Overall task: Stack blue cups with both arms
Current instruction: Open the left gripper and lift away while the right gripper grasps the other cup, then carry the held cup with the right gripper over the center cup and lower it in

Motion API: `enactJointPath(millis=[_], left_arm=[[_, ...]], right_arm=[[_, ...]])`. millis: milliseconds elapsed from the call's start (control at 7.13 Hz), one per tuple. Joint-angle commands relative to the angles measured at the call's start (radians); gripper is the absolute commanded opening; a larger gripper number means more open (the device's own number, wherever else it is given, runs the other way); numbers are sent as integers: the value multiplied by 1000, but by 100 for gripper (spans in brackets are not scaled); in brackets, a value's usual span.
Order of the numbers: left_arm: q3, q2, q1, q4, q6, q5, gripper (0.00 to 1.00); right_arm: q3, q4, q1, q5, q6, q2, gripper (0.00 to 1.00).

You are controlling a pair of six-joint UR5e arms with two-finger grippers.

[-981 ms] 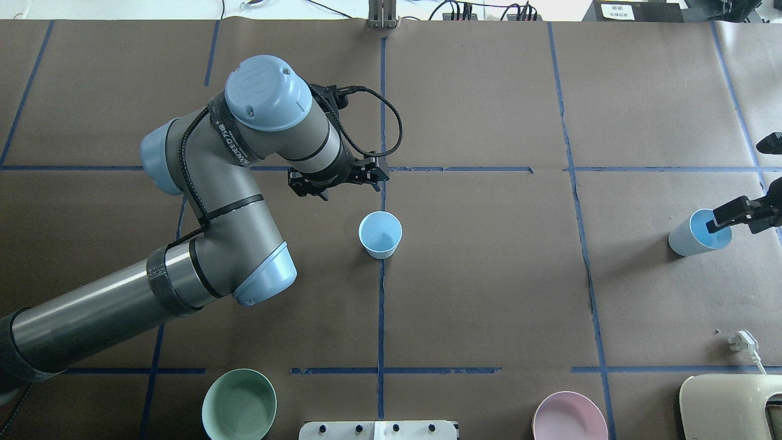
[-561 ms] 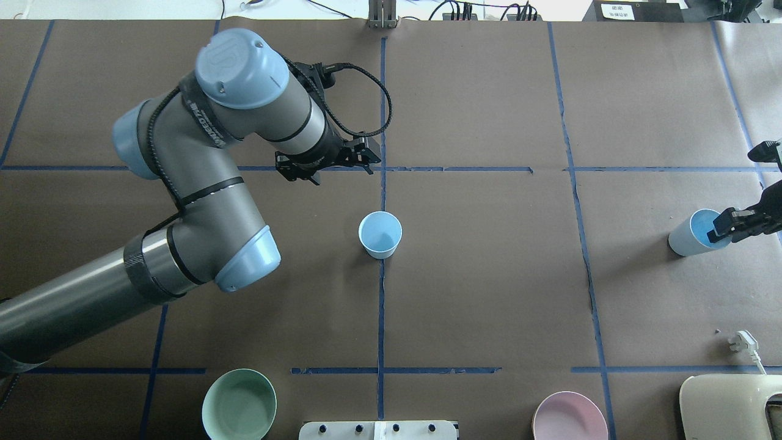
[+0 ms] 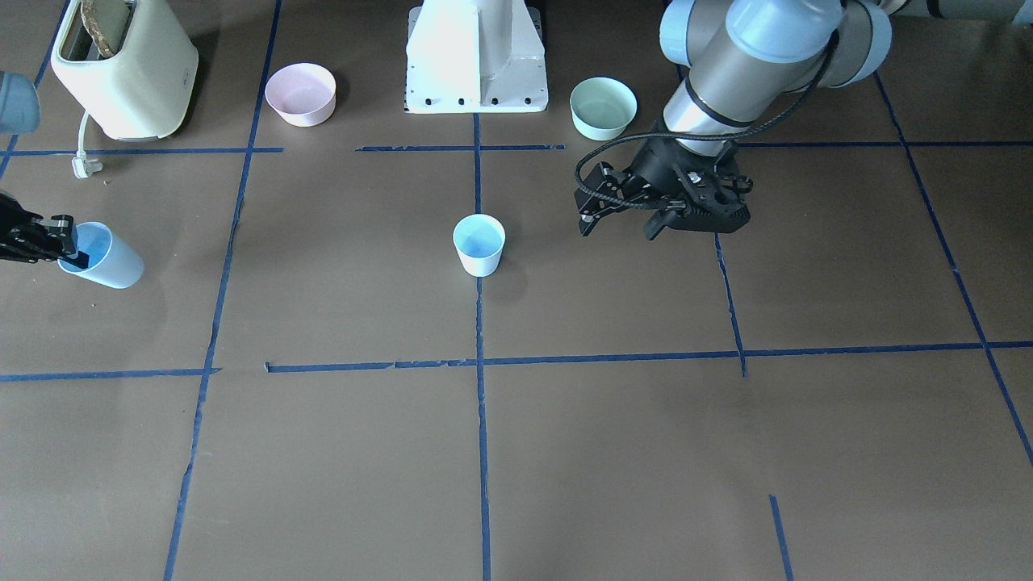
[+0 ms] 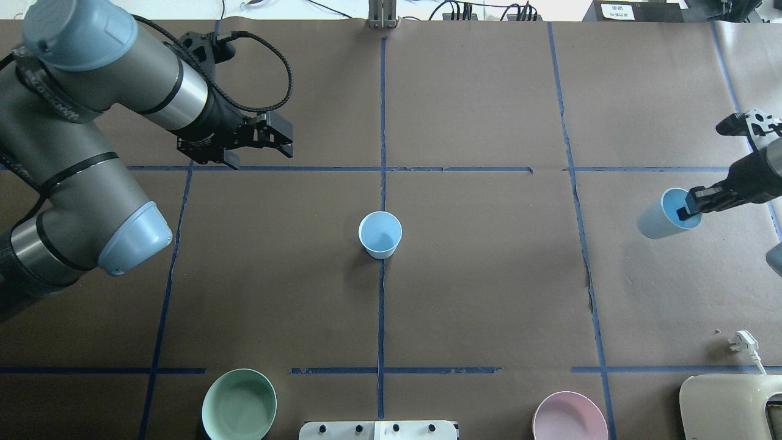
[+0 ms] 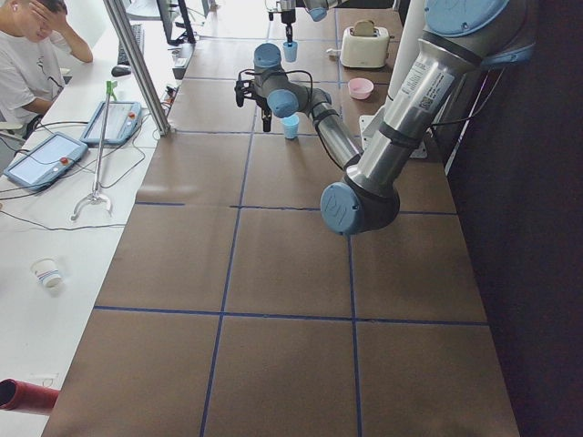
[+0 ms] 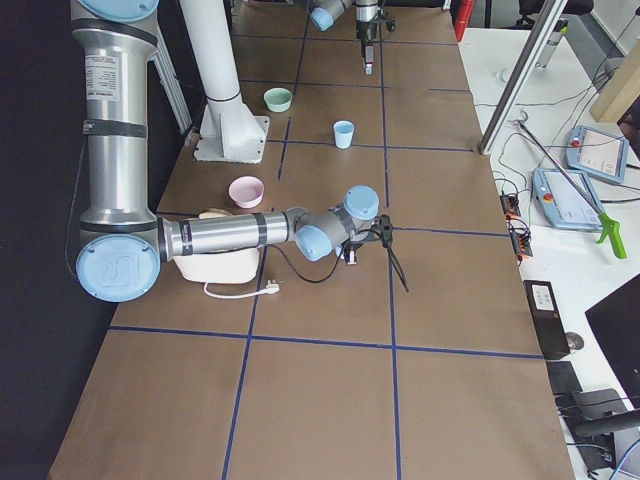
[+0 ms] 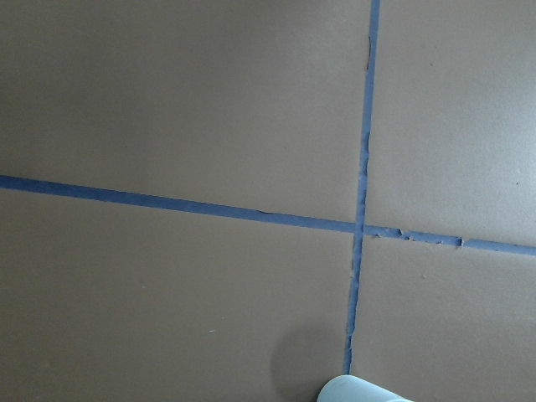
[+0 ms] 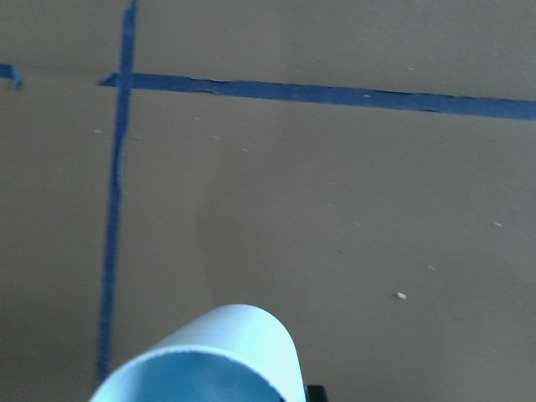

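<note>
My right gripper is going to let go of the second blue cup inside the pale-blue cup [image 3: 478, 242] that stands at the center of the table.
One pale-blue cup [image 4: 380, 234] stands upright and alone at the table's centre, also in the front view [image 3: 479, 244]; its rim shows at the bottom edge of the left wrist view [image 7: 360, 391]. My left gripper [image 4: 244, 153] is open and empty, well to the left of and beyond that cup [image 3: 637, 222]. My right gripper [image 4: 687, 208] is shut on the rim of the second blue cup [image 4: 663, 215], one finger inside it. It holds the cup upright above the table at the far right [image 3: 101, 255]. That cup fills the bottom of the right wrist view [image 8: 209, 360].
A mint-green bowl [image 4: 239, 404] and a pink bowl [image 4: 569, 417] sit near the robot's side, either side of the white pedestal [image 3: 476, 56]. A cream toaster [image 4: 730, 406] and its plug [image 4: 742, 340] are at the near right corner.
My left arm has swung left and away from the centre cup. My right gripper has lifted the second cup off the table and carried it slightly left, upright.
</note>
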Motion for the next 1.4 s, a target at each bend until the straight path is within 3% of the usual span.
enactJointPath(millis=[0,280,561,1262], left_arm=[[-21,48,-7,-2,25,-5,100],[-21,74,-7,-7,36,1,100],[-20,91,-7,-27,36,2,100],[-21,89,-4,-27,33,3,100]], right_arm=[[70,-153,-126,10,314,279,0],[63,-244,-247,-72,563,504,0],[32,-296,-384,-258,715,638,0],[-37,-303,-461,-332,744,686,0]])
